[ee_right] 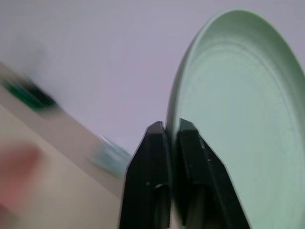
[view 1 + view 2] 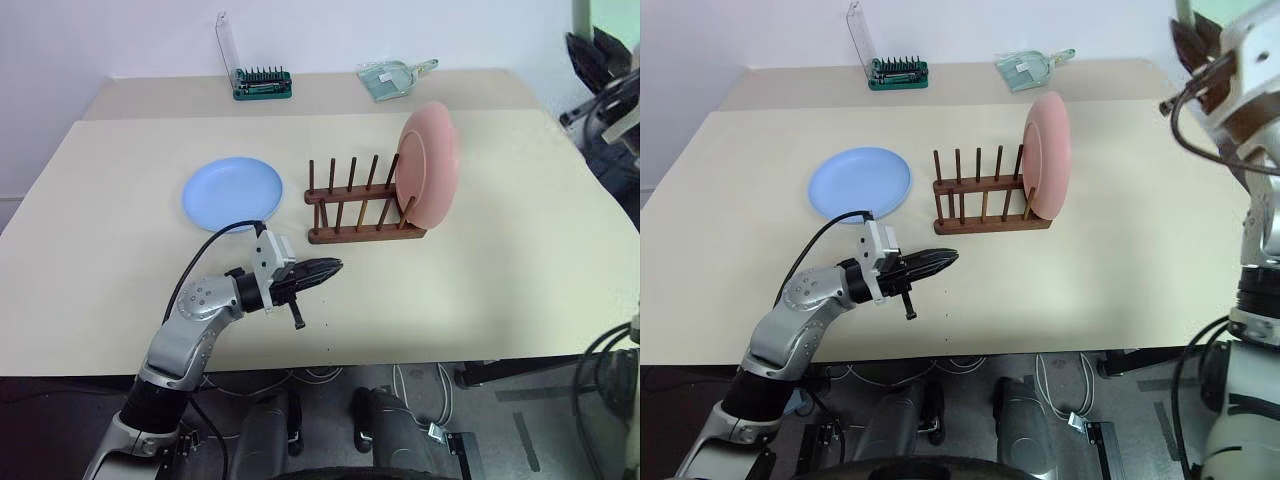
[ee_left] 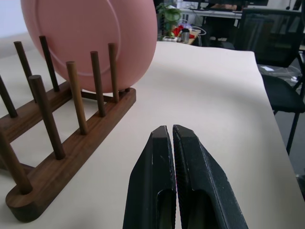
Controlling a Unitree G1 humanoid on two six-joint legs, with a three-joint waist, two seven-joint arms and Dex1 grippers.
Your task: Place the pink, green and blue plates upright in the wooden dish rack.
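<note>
My right gripper needs to let go of the green plate upright in the rack slot (image 2: 380,214) beside the pink plate.
The pink plate (image 2: 430,165) stands upright in the right end slot of the wooden dish rack (image 2: 350,235), mid-table. Left of the rack, the blue plate (image 2: 232,191) lies flat on the table. My left gripper (image 2: 335,266) is shut and empty, level just above the table in front of the rack, pointing right; the left wrist view shows its fingertips (image 3: 162,136) pressed together near the rack's end. In the right wrist view my right gripper (image 1: 172,131) is shut on the rim of the green plate (image 1: 238,119), held high off the table at the right.
A green tray of screwdriver bits (image 2: 262,83) with a clear lid and a pale green dustpan (image 2: 395,78) sit at the table's back. A black office chair (image 3: 276,43) stands past the table's right side. The rack's left slots stand free.
</note>
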